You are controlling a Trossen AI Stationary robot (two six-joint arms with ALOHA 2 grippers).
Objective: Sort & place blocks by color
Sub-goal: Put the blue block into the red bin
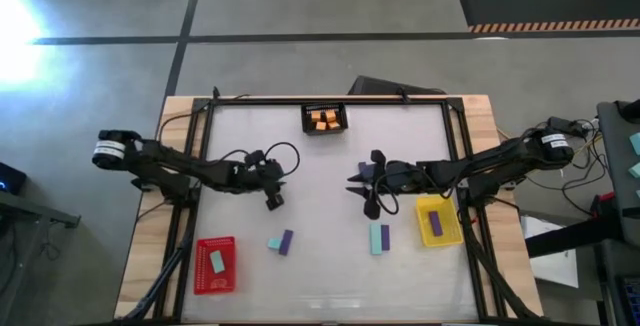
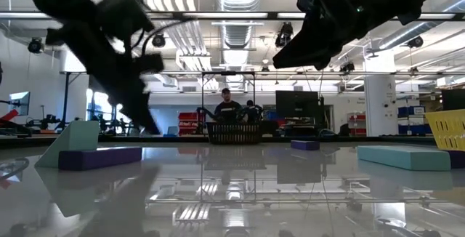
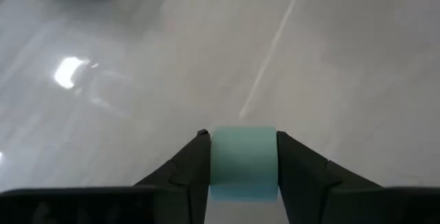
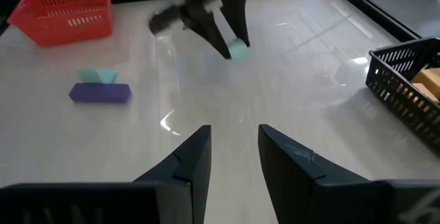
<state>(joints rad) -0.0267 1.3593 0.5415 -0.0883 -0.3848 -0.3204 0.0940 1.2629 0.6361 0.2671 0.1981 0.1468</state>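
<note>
My left gripper is to let go of the mint-green block in the red tray (image 1: 212, 275), beside the mint block that lies there.
My left gripper (image 1: 273, 199) hangs over the table's middle left, shut on a small mint-green block (image 3: 242, 159), also seen in the right wrist view (image 4: 238, 49). My right gripper (image 1: 372, 194) is open above the table's middle right and holds nothing (image 4: 234, 133). A purple block (image 1: 366, 171) lies flat just beyond it. A mint block (image 1: 274, 244) and a purple block (image 1: 287, 241) rest side by side on the table near its front. Another mint block (image 1: 378, 238) lies left of the yellow tray (image 1: 452, 228). My left gripper pinches the mint-green block by two opposite side faces (image 3: 214, 162) between its two fingers (image 3: 192, 165). The fingers come from above, slanting down. The block is lifted clear of the table, and its free end sticks out past the fingertips.
The black tray (image 1: 325, 131) at the far edge holds orange blocks (image 1: 324, 119). The red tray (image 1: 200, 278) at the near left holds a mint block (image 1: 217, 262). The yellow tray holds a purple block (image 1: 435, 224). A black frame (image 1: 455, 146) borders the table. People stand in the room behind (image 2: 227, 106).
</note>
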